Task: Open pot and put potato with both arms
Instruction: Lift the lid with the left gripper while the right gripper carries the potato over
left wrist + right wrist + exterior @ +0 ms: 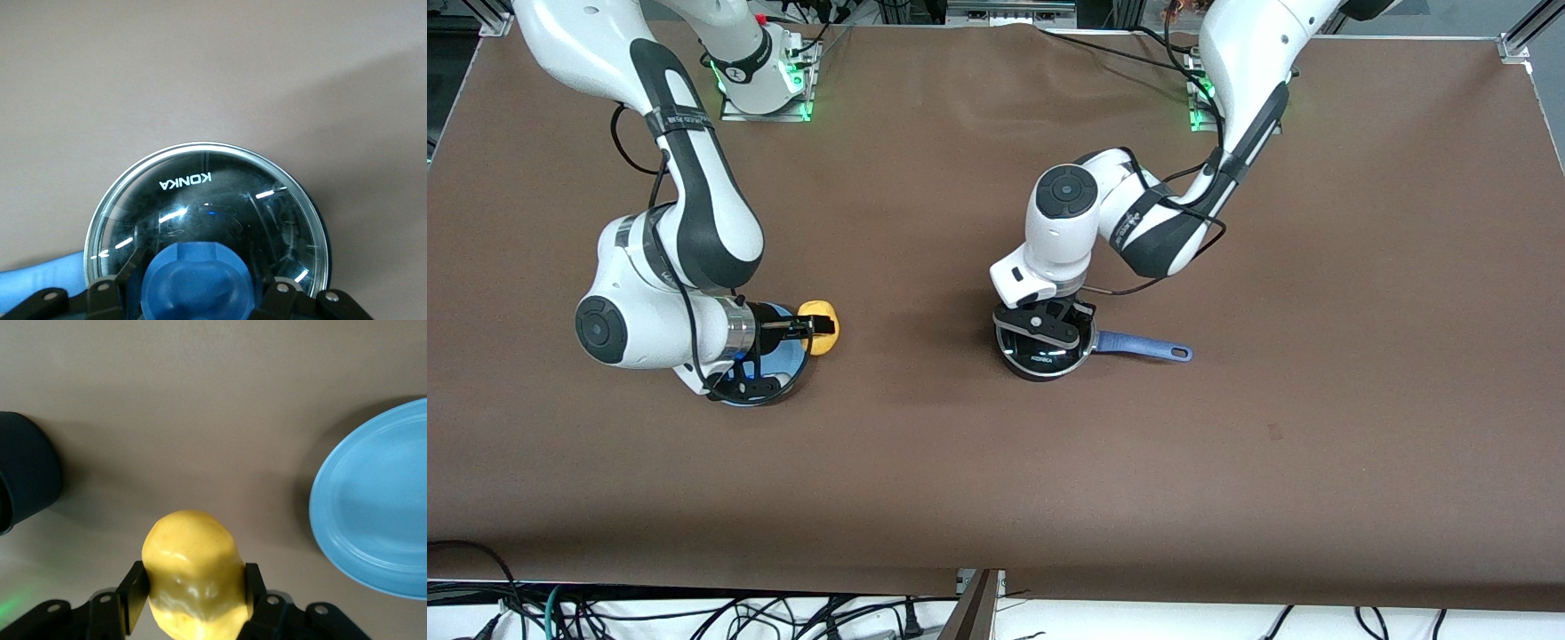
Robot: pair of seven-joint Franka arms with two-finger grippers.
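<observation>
I will release the glass lid from my left gripper on the brown cloth (1350, 372) past the tip of the blue handle.
The black pot (1040, 363) stands mid-table with its glass lid (200, 200) lifted just off it and its long blue handle (1145, 348) pointing toward the left arm's end. My left gripper (1047, 331) is down over the lid, its fingers (131, 272) against both sides of the blue knob (198, 277). My right gripper (815, 329) is shut on the yellow potato (823, 325) and holds it well above the table beside the plate. In the right wrist view the potato (192, 570) sits between the pads, and the pot's dark wall (27, 473) shows at the edge.
A flat light-blue plate (781, 366) lies under the right wrist, toward the right arm's end; it also shows in the right wrist view (373, 513). Brown cloth (996, 462) covers the table between plate and pot.
</observation>
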